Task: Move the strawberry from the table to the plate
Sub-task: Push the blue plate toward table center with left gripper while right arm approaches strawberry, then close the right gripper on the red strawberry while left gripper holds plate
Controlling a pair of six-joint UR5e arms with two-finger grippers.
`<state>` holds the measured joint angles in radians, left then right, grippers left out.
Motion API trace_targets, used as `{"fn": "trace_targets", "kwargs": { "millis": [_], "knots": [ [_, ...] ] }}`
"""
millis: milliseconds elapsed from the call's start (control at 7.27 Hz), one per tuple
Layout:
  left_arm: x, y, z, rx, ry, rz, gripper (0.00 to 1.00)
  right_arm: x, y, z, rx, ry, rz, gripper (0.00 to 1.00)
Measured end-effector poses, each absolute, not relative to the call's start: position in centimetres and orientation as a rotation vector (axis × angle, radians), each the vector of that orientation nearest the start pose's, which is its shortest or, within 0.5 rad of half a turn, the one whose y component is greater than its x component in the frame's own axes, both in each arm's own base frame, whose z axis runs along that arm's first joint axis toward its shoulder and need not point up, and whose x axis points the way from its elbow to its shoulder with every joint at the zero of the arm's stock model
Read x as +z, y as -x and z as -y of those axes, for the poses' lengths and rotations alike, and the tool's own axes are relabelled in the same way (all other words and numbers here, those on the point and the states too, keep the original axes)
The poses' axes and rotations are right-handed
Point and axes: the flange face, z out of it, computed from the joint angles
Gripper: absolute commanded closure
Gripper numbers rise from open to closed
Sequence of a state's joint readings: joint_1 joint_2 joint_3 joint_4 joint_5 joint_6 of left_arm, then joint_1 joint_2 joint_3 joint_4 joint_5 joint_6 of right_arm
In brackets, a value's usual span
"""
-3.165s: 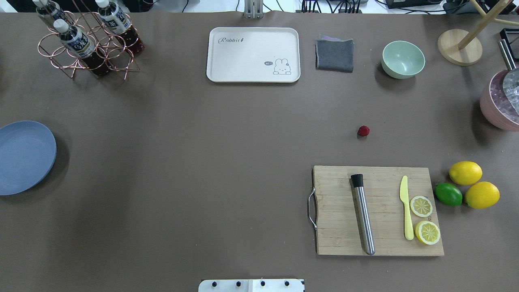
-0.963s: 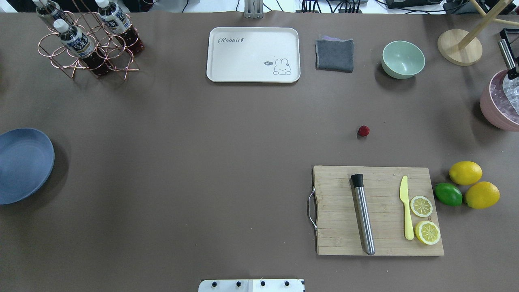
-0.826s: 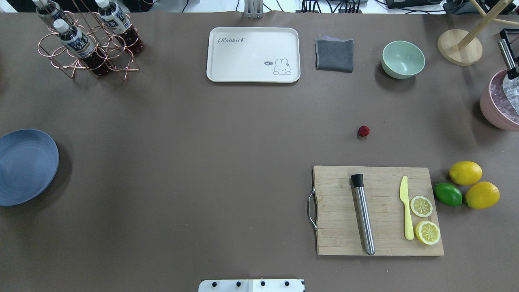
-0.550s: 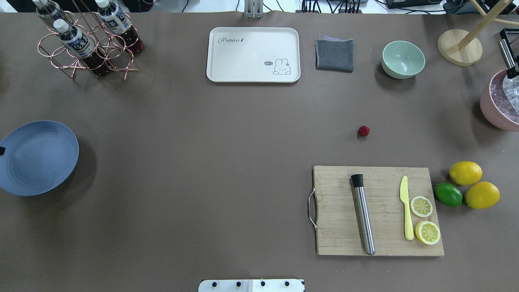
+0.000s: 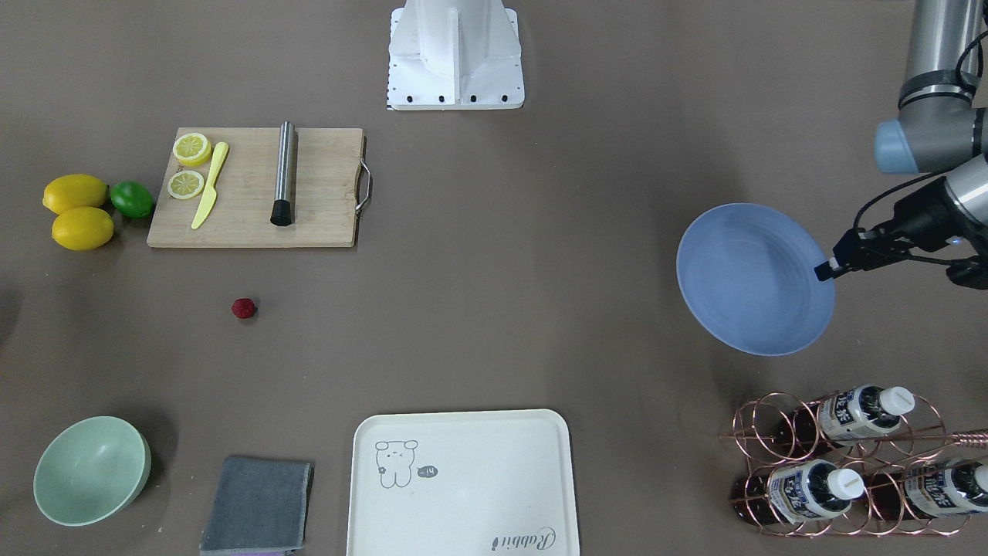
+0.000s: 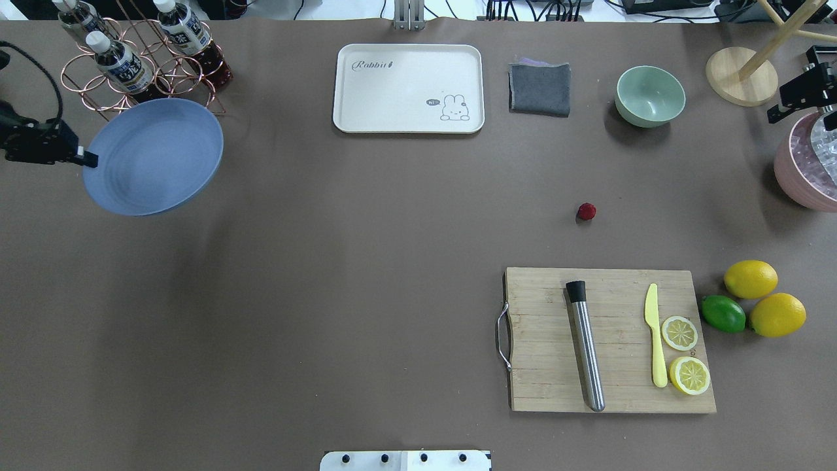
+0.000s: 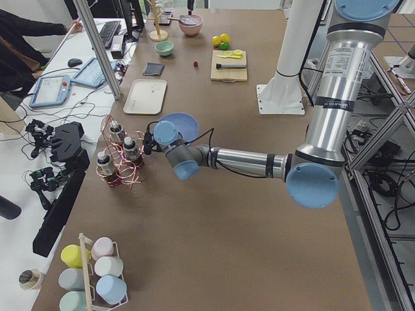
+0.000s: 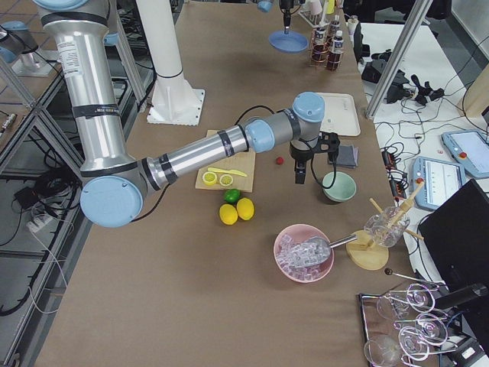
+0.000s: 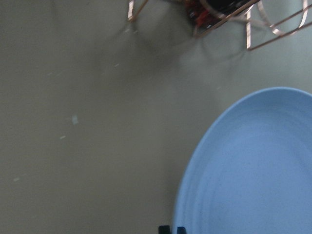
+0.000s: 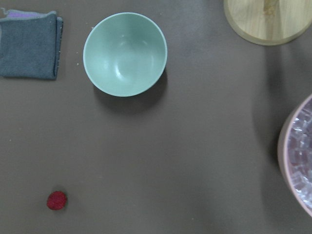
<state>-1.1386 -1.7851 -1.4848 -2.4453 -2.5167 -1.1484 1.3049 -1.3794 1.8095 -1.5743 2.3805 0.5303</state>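
I will set the blue plate down and let go of it with my left gripper on the bare table (image 5: 468, 259) between the cutting board and the cream tray.
The strawberry (image 6: 586, 210) is a tiny dark-red berry lying on the bare table (image 6: 366, 261), just beyond the cutting board; it also shows in the front view as the strawberry (image 5: 244, 308) and low left in the right wrist view as the strawberry (image 10: 56, 200). The blue plate (image 6: 153, 157) hangs tilted above the table beside the bottle rack, with my left gripper (image 6: 84, 157) shut on its rim. My right gripper (image 8: 299, 177) points down, high between the berry and the green bowl. Its fingers are open.
A wooden cutting board (image 6: 543, 386) carries a steel muddler, a yellow knife and lemon slices. Two lemons and a lime (image 6: 723, 313) lie to its right. A cream tray (image 6: 409, 88), grey cloth (image 6: 539, 88), green bowl (image 6: 650, 95), pink ice bowl (image 6: 807, 173) and bottle rack (image 6: 140, 72) ring the far side.
The plate has left the table's left edge and risen, carried rightward and further away in my left gripper, which has come into view. The right gripper's black body now shows at the right edge.
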Motion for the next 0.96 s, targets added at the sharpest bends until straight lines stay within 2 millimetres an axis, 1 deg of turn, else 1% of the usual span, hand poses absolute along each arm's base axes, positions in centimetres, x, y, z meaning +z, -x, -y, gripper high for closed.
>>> {"fn": "trace_targets", "kwargs": {
  "millis": [138, 275, 413, 550, 688, 826, 963],
  "knots": [
    [42.9, -24.6, 54.1, -0.181, -0.022, -1.254, 1.0, 42.6, 11.5, 55.6, 0.059, -0.072, 0.888, 0.0],
    [38.3, -29.8, 52.4, -0.213, -0.018, -1.241, 1.0, 41.9, 14.7, 55.4, 0.065, -0.086, 0.886, 0.0],
    [34.2, -34.6, 50.3, -0.235, -0.023, -1.22, 1.0, 41.6, 18.0, 55.0, 0.082, -0.097, 0.885, 0.0],
    [31.1, -38.9, 47.9, -0.249, -0.027, -1.202, 1.0, 41.4, 20.6, 54.7, 0.095, -0.099, 0.888, 0.0],
    [29.1, -43.0, 45.7, -0.263, -0.032, -1.19, 1.0, 40.9, 22.9, 54.6, 0.108, -0.095, 0.888, 0.0],
    [28.1, -46.6, 43.8, -0.269, -0.049, -1.179, 1.0, 40.5, 24.9, 54.4, 0.121, -0.088, 0.881, 0.0],
    [27.8, -49.3, 42.4, -0.27, -0.066, -1.166, 1.0, 40.4, 26.4, 54.1, 0.129, -0.082, 0.873, 0.0]
  ]
}}
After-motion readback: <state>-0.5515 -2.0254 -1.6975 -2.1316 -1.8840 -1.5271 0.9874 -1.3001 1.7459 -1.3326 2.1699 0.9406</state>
